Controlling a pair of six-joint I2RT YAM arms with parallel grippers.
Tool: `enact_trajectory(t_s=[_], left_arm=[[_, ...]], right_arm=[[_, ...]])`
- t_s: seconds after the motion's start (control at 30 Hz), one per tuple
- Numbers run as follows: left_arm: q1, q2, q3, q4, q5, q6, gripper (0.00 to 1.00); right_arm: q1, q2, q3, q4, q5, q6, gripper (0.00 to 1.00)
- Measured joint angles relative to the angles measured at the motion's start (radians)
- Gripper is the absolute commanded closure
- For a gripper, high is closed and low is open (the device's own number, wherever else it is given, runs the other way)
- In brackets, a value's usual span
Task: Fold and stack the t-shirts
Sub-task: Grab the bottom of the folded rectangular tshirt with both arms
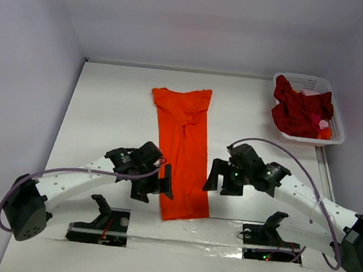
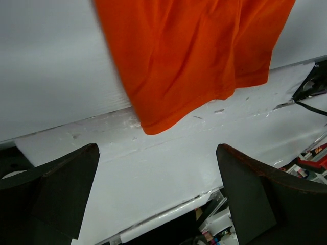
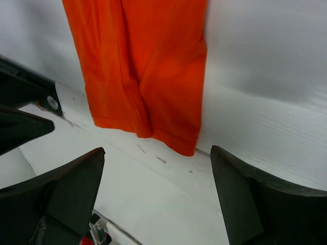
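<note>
Next, I close my left gripper on the hem corner (image 1: 163, 218) (image 2: 148, 130) of the orange t-shirt that is farther from my right gripper, at the table's near edge.
The orange t-shirt (image 1: 183, 152) lies on the table as a long narrow strip, folded lengthwise, with its hem at the near edge. My left gripper (image 1: 156, 187) stands open just left of the hem; in the left wrist view the gripper (image 2: 157, 153) has only bare table between its fingers and the orange t-shirt (image 2: 194, 56) lies beyond them. My right gripper (image 1: 223, 181) stands open just right of the strip; the right wrist view shows this gripper (image 3: 157, 153) empty, short of the orange t-shirt's (image 3: 143, 66) hem corner. The crimson t-shirt (image 1: 297, 112) is crumpled in the basket.
A white lattice basket (image 1: 338, 130) sits at the table's far right corner. The white table (image 1: 106, 115) has a taped near edge with both arm bases mounted under it. Pale walls close off the left, back and right sides.
</note>
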Motion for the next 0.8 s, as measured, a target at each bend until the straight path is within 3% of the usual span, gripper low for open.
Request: enact_trajectory(t_s=[0.17, 0.5, 0.8], left_arm=[[-0.088, 0.045, -0.005, 0.073, 0.002, -0.06, 0.01], [-0.116, -0.145, -0.142, 0.067, 0.024, -0.183, 0.03], [-0.124, 0.109, -0.125, 0.184, 0.027, -0.168, 0.03]], right_arm=[[0.0, -0.024, -0.042, 0.034, -0.047, 0.002, 0.11], [0.003, -0.174, -0.147, 0.033, -0.084, 0.023, 0.11], [0.003, -0.074, -0.163, 0.093, -0.118, 0.048, 0.13]])
